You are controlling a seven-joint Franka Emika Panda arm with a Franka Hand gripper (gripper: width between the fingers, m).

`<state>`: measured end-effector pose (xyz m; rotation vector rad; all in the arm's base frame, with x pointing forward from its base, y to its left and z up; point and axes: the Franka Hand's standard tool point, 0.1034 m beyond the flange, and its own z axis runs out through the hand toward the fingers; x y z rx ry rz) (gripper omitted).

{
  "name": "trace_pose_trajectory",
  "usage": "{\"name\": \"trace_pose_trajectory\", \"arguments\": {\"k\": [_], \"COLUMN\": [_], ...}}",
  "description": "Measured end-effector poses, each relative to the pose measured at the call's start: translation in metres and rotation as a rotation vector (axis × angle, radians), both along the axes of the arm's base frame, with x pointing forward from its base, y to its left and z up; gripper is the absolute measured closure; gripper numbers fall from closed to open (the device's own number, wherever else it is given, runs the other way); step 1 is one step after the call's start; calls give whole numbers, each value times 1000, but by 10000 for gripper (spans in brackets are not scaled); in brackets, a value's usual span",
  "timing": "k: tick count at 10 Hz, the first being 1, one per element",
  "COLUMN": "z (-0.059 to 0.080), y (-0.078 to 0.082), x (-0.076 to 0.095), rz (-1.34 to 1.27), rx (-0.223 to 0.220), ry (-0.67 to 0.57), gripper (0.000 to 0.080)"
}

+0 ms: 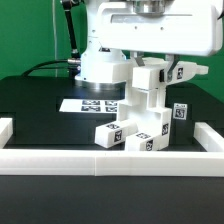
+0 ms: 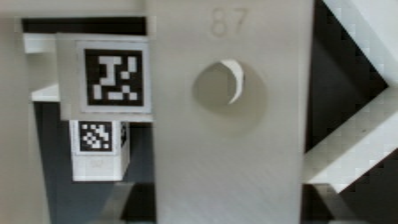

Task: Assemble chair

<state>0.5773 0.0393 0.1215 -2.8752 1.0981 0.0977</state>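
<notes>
Next, I open my gripper to release the white slab seated lower in the stack (image 1: 139, 100), setting it free just above the low tagged blocks at the front.
The chair (image 1: 140, 125) is a stepped stack of white blocks with black-and-white tags, standing on the black table just behind the front rail. My gripper (image 1: 150, 66) comes down from above onto its tallest upright slab (image 1: 148, 88). In the wrist view that slab (image 2: 228, 120) fills the middle, with a round hole (image 2: 219, 83) and a moulded number above it. My gripper (image 2: 228, 205) is shut on it, a dark finger pressed against each side. Two tagged faces (image 2: 116, 75) of other chair blocks show beside the slab. What lies behind the slab is hidden.
The marker board (image 1: 92, 104) lies flat on the table behind the chair, in front of the arm's white base (image 1: 100, 65). A low white rail (image 1: 110, 160) runs along the front, with side rails on the exterior view's left (image 1: 5, 126) and right (image 1: 212, 135).
</notes>
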Motion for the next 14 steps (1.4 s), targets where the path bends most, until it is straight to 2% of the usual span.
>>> {"name": "trace_pose_trajectory", "arguments": {"k": [4,14], "z": [-8,-43], "y": [-1,-11], "x": [0,2], "rz": [9,86], "rx": [-6,-40], "ry": [5,-29], "gripper": [509,509]}}
